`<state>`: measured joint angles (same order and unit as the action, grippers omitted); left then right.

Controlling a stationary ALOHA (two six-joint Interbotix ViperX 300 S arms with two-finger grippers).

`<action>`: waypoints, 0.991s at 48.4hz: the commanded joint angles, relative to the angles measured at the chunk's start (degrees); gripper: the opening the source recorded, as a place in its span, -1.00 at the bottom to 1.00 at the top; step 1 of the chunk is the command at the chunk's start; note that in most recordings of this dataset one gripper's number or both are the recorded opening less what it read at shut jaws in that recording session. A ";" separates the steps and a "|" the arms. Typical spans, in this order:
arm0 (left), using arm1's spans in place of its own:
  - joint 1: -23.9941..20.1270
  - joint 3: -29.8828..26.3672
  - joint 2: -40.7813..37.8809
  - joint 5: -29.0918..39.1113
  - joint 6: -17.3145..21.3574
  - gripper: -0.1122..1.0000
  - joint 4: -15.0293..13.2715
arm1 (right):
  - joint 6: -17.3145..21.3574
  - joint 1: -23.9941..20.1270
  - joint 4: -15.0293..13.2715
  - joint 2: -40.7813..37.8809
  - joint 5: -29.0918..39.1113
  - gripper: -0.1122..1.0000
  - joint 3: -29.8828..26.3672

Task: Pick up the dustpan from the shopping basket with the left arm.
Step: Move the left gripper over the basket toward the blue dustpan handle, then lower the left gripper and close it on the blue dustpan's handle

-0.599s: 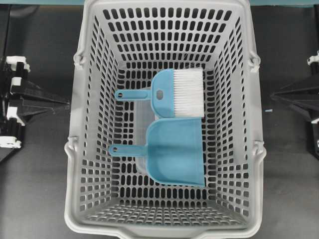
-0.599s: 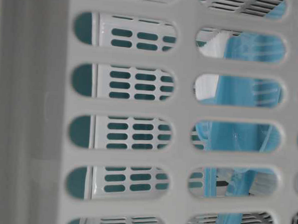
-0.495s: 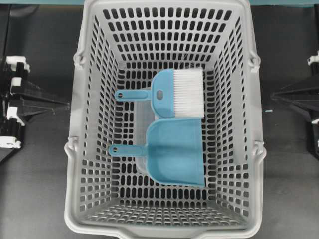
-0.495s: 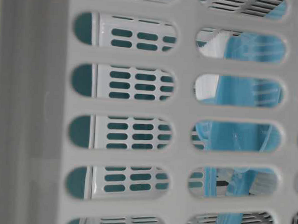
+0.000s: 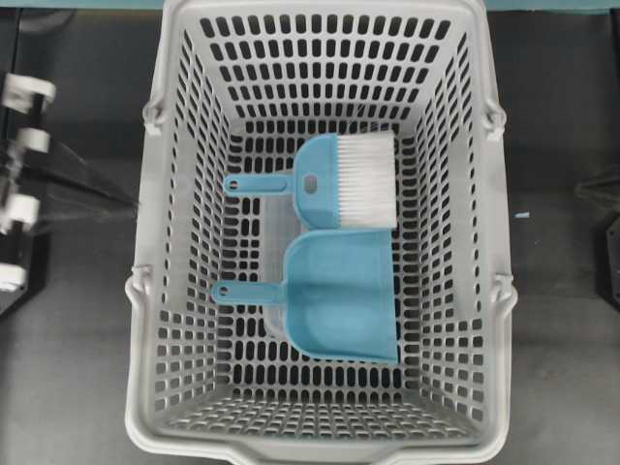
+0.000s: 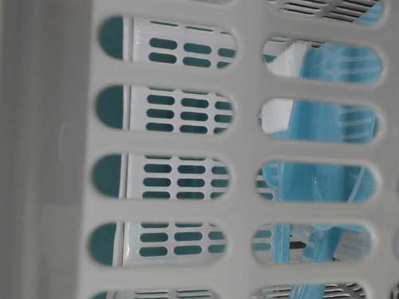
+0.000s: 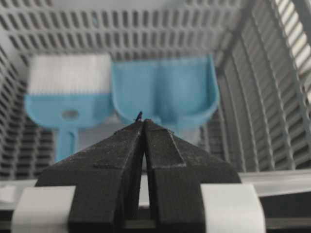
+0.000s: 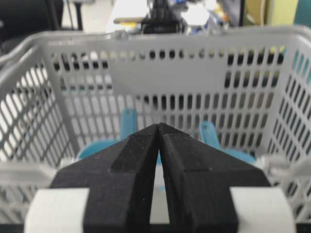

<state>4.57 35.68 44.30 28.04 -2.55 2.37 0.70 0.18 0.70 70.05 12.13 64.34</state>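
Note:
I move my left gripper to the teal-blue dustpan next and close it on the dustpan handle's inner end [image 5: 265, 293] [image 7: 174, 130], beside its wide scoop.
The teal-blue dustpan [image 5: 339, 295] lies on a clear plastic container in the light-grey shopping basket [image 5: 145, 242], its thin handle pointing left. It also shows in the left wrist view [image 7: 165, 90] and behind the jaws in the right wrist view [image 8: 92, 148]. My left gripper [image 5: 126, 201] is blurred, outside the basket's left wall, shut and empty [image 7: 143, 120]. My right gripper [image 8: 159, 124] is shut and empty, outside the basket's right wall; only a dark edge of it shows overhead.
A teal hand brush [image 5: 339, 181] with white bristles lies just beyond the dustpan, almost touching it, and to its left in the left wrist view [image 7: 68, 92]. The tall slotted basket walls [image 7: 262, 97] surround both. Teal plastic shows through the slots in the table-level view.
The left arm is now motion-blurred and has shifted up in the overhead view. The right arm has drawn back toward the right edge. Dustpan, brush and basket have not moved.

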 commanded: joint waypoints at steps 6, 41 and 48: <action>2.20 -14.06 -13.62 14.68 -0.09 -0.80 0.18 | 0.00 0.00 0.26 1.23 4.39 -0.79 -1.41; 3.78 -34.45 -42.19 36.74 -6.24 0.12 0.18 | 0.09 -0.44 0.26 2.46 4.57 -0.79 -0.53; 4.04 -32.26 -44.38 34.37 -9.32 0.75 0.18 | 0.18 -0.62 0.26 2.64 4.39 -0.79 -0.18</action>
<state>8.26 2.99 0.09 63.98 -10.90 2.37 0.70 -0.26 0.70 72.95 17.23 64.51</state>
